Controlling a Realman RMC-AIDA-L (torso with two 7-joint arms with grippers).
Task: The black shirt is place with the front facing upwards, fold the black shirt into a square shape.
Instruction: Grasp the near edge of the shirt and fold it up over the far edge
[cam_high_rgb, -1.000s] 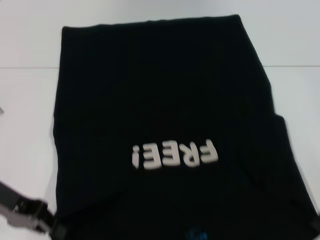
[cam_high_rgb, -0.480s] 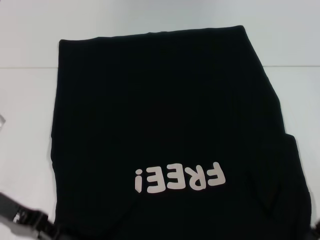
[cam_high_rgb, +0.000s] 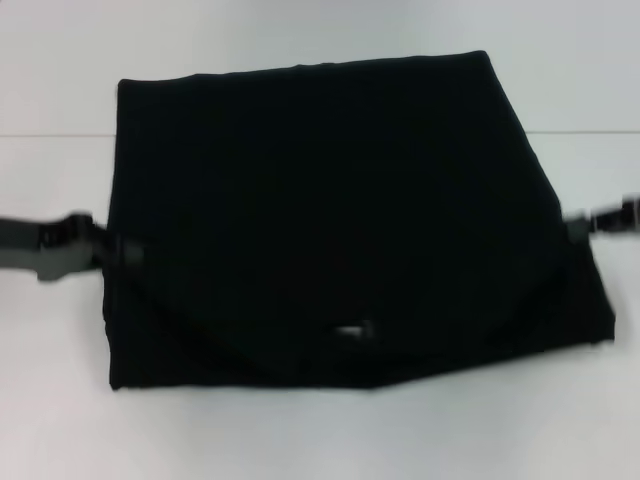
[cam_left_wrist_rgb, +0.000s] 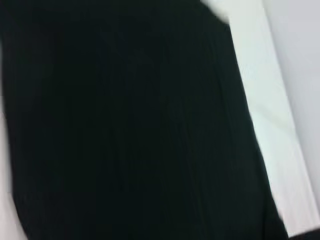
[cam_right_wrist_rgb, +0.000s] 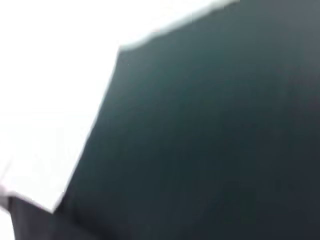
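I should use my left gripper to let go of the flap's corner on the black shirt's side edge (cam_high_rgb: 138, 180), just a little short of the table seam.
The black shirt (cam_high_rgb: 330, 200) lies on the white table, its near part doubled over toward the far side, so only plain black cloth shows and the lettering is hidden. The folded flap sags in a shallow V, with a small pale label (cam_high_rgb: 352, 331) at its lowest point. My left gripper (cam_high_rgb: 122, 250) is at the flap's left corner and my right gripper (cam_high_rgb: 582, 228) at its right corner, each shut on the cloth. Both wrist views are mostly filled by black shirt fabric (cam_left_wrist_rgb: 125, 125) (cam_right_wrist_rgb: 210, 140).
The white table (cam_high_rgb: 50, 380) surrounds the shirt, and a seam line (cam_high_rgb: 50, 134) crosses it under the shirt's far part, showing on both sides. Bare white tabletop (cam_left_wrist_rgb: 260, 100) (cam_right_wrist_rgb: 50, 100) shows beside the cloth in both wrist views.
Both grippers have moved from the near edge toward the shirt's middle, carrying the near part over. The white lettering, visible before, is now covered.
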